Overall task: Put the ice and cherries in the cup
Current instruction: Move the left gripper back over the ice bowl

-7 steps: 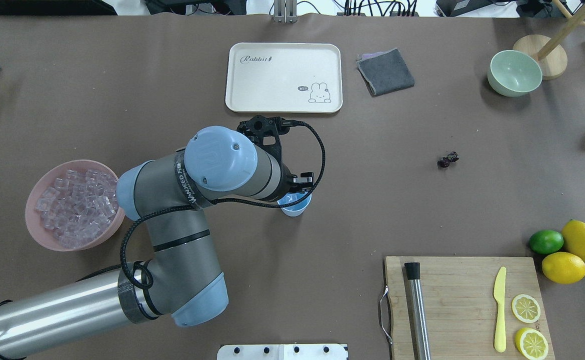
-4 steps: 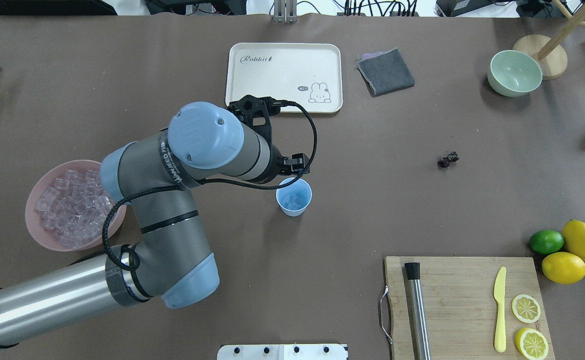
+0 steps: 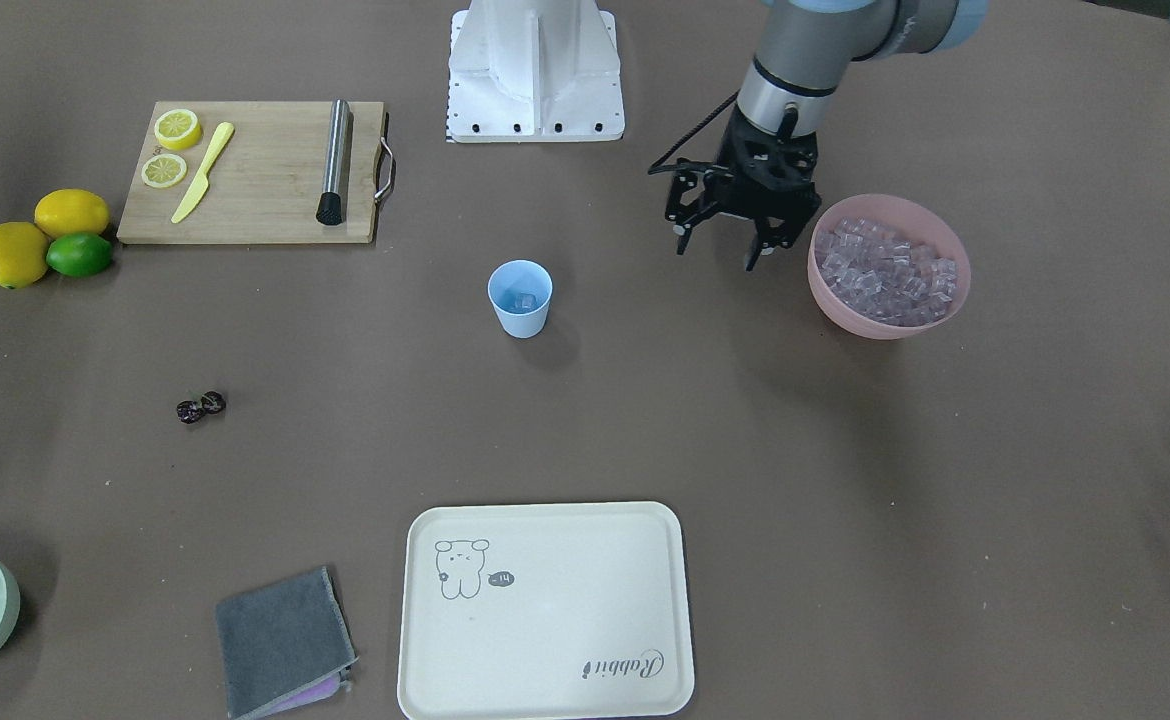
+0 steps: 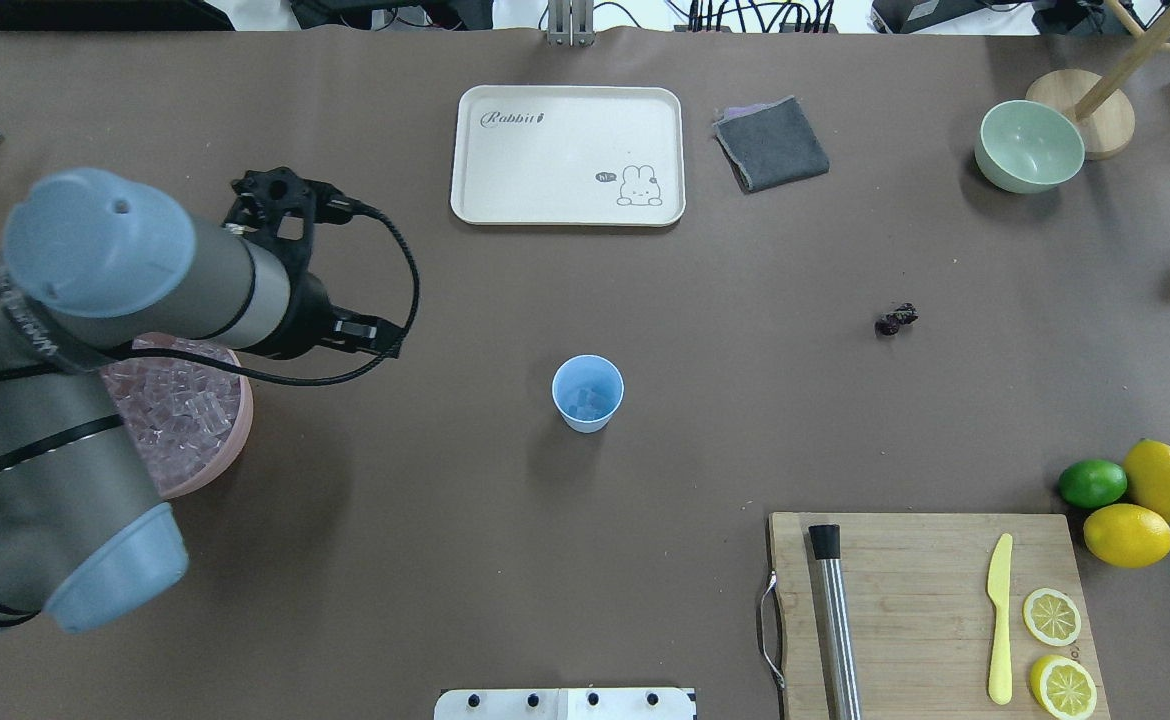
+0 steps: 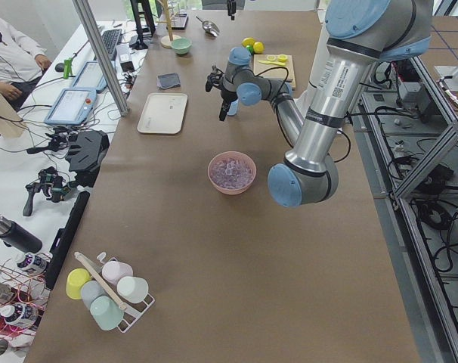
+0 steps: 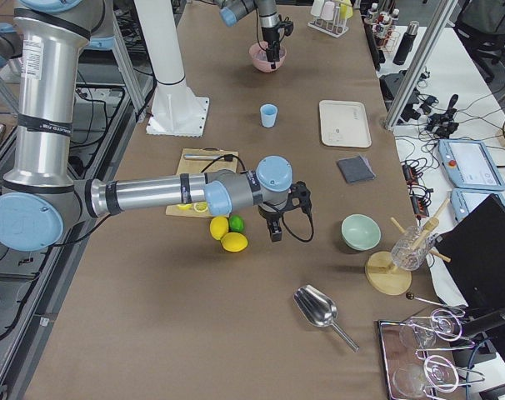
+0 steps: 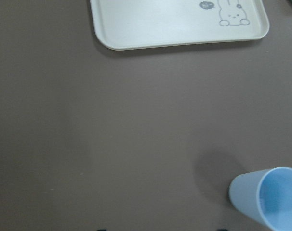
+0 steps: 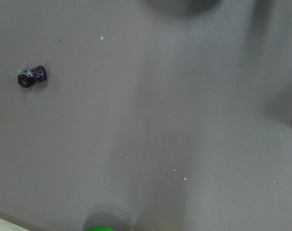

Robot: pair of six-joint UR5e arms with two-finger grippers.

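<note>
The fingers of my left gripper should close on an ice cube in the pink bowl (image 3: 841, 254), close to the bowl's rim on the side toward the light-blue cup.
The light-blue cup (image 4: 587, 393) stands upright mid-table with a few ice cubes (image 4: 590, 404) inside; it also shows in the front view (image 3: 520, 298) and at the lower right of the left wrist view (image 7: 269, 197). More ice (image 3: 885, 268) fills the pink bowl (image 3: 845, 315). My left gripper (image 3: 717, 252) is open and empty, hovering just beside the bowl on its cup side. The cherries (image 4: 895, 319) lie on the table far right of the cup and show in the right wrist view (image 8: 32, 76). My right gripper (image 6: 273, 229) shows in the right exterior view and at the top of the left exterior view.
A cream rabbit tray (image 4: 567, 155) and a grey cloth (image 4: 771, 143) lie at the far side. A pale green bowl (image 4: 1029, 146) is far right. A cutting board (image 4: 930, 610) holds a muddler, a yellow knife and lemon slices. Lemons and a lime (image 4: 1093, 483) sit beside it.
My left arm has swung away from above the cup to the left, toward the pink bowl. The cup now stands uncovered with ice in it.
</note>
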